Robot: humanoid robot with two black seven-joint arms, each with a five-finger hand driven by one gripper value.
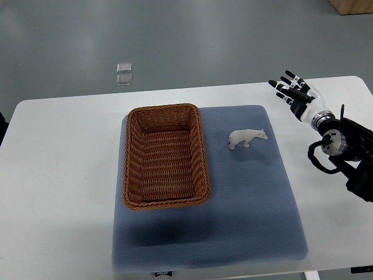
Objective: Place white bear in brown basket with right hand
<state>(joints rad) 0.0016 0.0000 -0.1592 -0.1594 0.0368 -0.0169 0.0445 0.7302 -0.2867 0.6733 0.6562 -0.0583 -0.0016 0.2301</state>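
Note:
Next, I should lower my right gripper to the white bear on the blue mat and close around the middle of the bear's body (246,136).
A small white bear (247,137) stands on the blue mat (245,198), just right of the brown wicker basket (134,157), which holds nothing. My right hand (293,91) comes in from the right edge and hovers above the white table, up and to the right of the bear, apart from it. Its fingers are spread and hold nothing. The left arm does not show.
The mat lies on a white table (58,175). Two small clear squares (123,73) lie on the grey floor behind the table. A brown box corner (353,6) shows at the top right.

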